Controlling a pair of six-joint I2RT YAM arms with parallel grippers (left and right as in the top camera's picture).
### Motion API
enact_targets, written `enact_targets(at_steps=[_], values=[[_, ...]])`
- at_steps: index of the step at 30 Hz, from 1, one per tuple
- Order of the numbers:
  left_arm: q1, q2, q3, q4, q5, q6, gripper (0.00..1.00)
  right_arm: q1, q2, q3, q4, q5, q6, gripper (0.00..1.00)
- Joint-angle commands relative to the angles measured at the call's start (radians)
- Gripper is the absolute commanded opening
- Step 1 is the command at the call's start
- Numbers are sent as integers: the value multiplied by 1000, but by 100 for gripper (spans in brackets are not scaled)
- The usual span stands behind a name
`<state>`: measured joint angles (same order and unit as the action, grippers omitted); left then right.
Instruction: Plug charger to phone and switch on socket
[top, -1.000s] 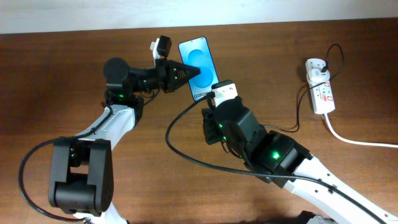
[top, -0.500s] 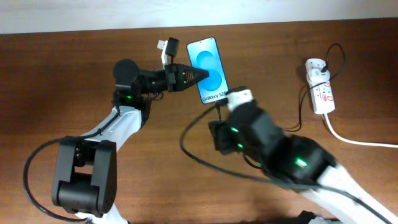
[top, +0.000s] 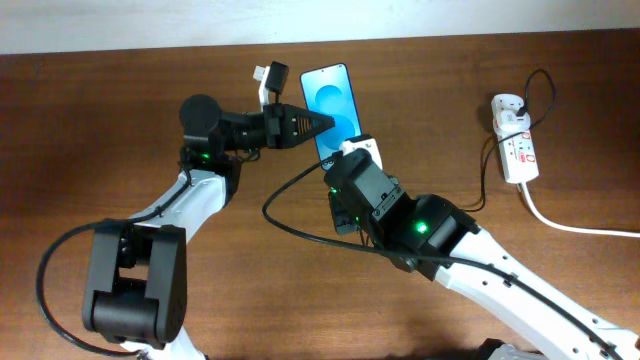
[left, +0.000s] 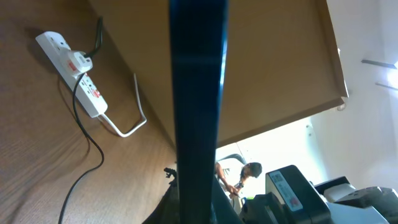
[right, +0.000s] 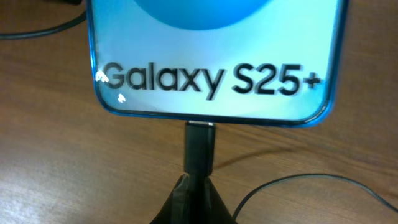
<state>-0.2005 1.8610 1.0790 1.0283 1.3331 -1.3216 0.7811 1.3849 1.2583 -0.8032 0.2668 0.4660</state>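
Observation:
Next, my left gripper lets go of the phone flat on the table (top: 344, 181), beneath my right gripper's tip.
The phone (top: 330, 100), blue screen up, is held at its left edge by my left gripper (top: 322, 120), which is shut on it. In the left wrist view the phone (left: 196, 93) shows edge-on as a dark bar. In the right wrist view the phone (right: 211, 56) reads "Galaxy S25+". My right gripper (right: 199, 186) is shut on the charger plug (right: 199, 146), whose tip meets the phone's bottom edge. The thin black charger cable (top: 290, 235) curls across the table. The white socket (top: 515, 140) lies at the far right, but at the upper left in the left wrist view (left: 71, 71).
The socket's thick white cord (top: 570, 225) runs off the right edge. A thin black cable (top: 485, 170) loops beside the socket. The table's back edge meets a white wall (top: 400, 20). My right arm (top: 450, 250) crosses the table's middle.
My right gripper has come down a little and closed on the plug at the phone's bottom edge. My left gripper moved the phone slightly right, then held still.

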Motion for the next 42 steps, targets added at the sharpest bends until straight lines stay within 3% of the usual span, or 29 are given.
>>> enact_targets(at_steps=[1,13,14,15,17,20,21,24,26,30,31,33,35,38,42], values=[[-2,-8,3,7,43,2,0,-3,-6,4,24,56,-6,4],[-5,-8,3,7,111,6,0,-3,-7,61,121,51,-43,5],[-5,-8,3,7,109,6,0,-3,-7,62,109,46,-43,10],[-5,-8,3,7,87,5,0,-3,-10,63,87,26,-43,23],[-5,-8,3,7,6,-18,0,-3,-40,77,23,-31,-42,55],[-14,-10,3,8,-94,-82,0,-3,-118,173,-175,-35,-39,94],[-39,-13,4,8,-147,-98,0,-3,-161,230,-277,-35,-39,99],[-140,-21,35,-5,-282,-119,0,-3,-275,334,-444,-30,-39,99],[-222,-22,110,-126,-339,-119,0,-3,-374,391,-500,-5,-39,99],[-379,-21,329,-599,-480,109,0,-3,-615,438,-534,126,-39,99],[-404,-21,425,-905,-567,288,0,-3,-691,438,-548,169,-38,99],[-394,-21,498,-1188,-633,471,0,-3,-748,438,-548,199,-39,99],[-325,-16,503,-1366,-631,650,0,-3,-761,434,-548,220,-39,99],[-211,27,503,-1505,-555,827,0,-3,-744,385,-524,258,-5,99],[-93,174,503,-1516,-294,982,0,-3,-695,284,-462,292,51,99]])
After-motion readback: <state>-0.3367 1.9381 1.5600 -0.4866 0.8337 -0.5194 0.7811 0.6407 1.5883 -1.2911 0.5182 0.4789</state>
